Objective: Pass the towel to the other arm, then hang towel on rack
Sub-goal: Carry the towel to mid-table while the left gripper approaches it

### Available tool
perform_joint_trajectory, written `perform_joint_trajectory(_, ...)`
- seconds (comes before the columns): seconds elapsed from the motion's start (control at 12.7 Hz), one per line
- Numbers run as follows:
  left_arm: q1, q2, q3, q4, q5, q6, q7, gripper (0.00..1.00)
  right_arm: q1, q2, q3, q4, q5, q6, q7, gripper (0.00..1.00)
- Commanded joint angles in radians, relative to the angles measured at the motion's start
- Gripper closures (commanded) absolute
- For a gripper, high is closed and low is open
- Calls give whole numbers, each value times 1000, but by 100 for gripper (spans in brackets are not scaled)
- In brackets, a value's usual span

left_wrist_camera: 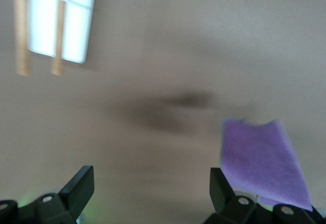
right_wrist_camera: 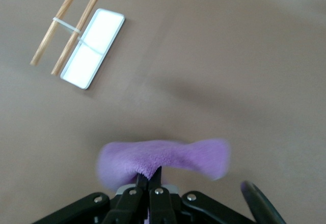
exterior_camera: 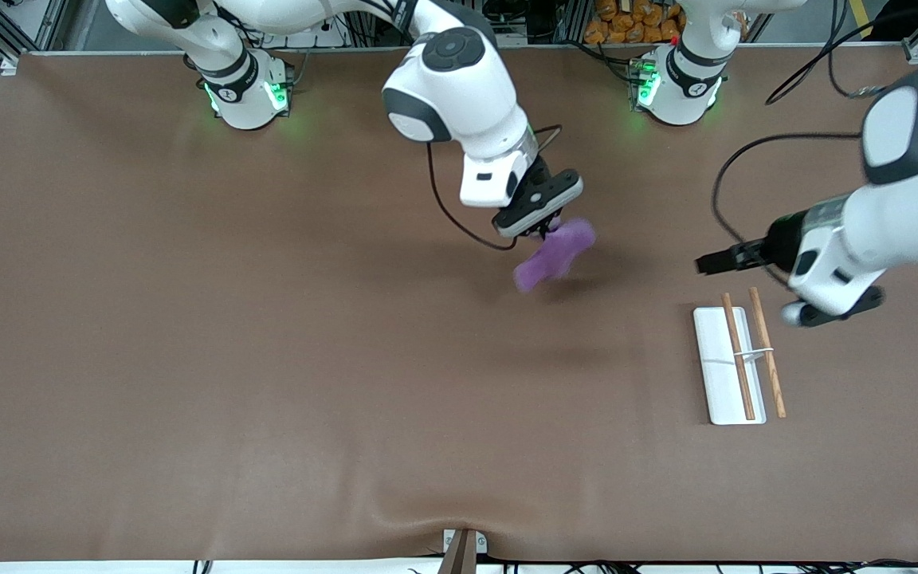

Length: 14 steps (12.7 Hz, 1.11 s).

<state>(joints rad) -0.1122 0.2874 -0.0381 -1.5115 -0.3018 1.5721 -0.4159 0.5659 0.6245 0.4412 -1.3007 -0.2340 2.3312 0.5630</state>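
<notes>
I should close my left gripper on the purple towel's hanging lower edge (exterior_camera: 561, 276) (left_wrist_camera: 252, 126), on the side closest to the rack, below my right gripper.
The purple towel (exterior_camera: 555, 255) hangs bunched in the air over the middle of the table, with my right gripper (exterior_camera: 543, 231) shut on its upper fold. The right wrist view shows the towel (right_wrist_camera: 163, 158) spread to both sides of the right gripper (right_wrist_camera: 149, 175). My left gripper (exterior_camera: 706, 263) hovers open and holds nothing. It is over the table just beside the rack (exterior_camera: 718, 375), toward the robots' bases, and points at the towel. In the left wrist view the towel (left_wrist_camera: 262, 163) hangs past one fingertip (left_wrist_camera: 219, 183), apart from it. The rack lies flat, a white base with two wooden rods (exterior_camera: 767, 351).
A black cable (exterior_camera: 447, 211) loops down from the right arm's wrist to its gripper. Another cable (exterior_camera: 734, 159) trails to the left arm. A small bracket (exterior_camera: 463, 546) sits at the table's front edge. The rack also shows in both wrist views (left_wrist_camera: 56, 20) (right_wrist_camera: 81, 40).
</notes>
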Motion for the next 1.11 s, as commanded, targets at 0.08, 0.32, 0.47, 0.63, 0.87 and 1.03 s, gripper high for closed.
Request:
perform_joint_trajectory(0.08,-18,42,0,-96,-120,106,-47,0,12,12,4,29,1,-16,29,100)
perform_joint_trajectory(0.32,-20,123,0,-116,-300,179,-61,0,20,14,1,28,-1,-15,35,100)
perform_joint_trajectory(0.47,-29,194,0,-115,-428,236,-76,0,20,14,1,26,-4,-15,35,100)
perform_joint_trajectory(0.63,-40,261,0,-111,-547,279,-83,0,20,14,1,26,-4,-13,35,100)
perform_joint_trajectory(0.87,-46,343,1,-108,-661,315,-81,0,20,14,1,24,-4,-15,37,100)
perform_joint_trajectory(1.03,-47,372,0,-110,-680,315,-83,0,20,14,1,23,-5,-15,37,100)
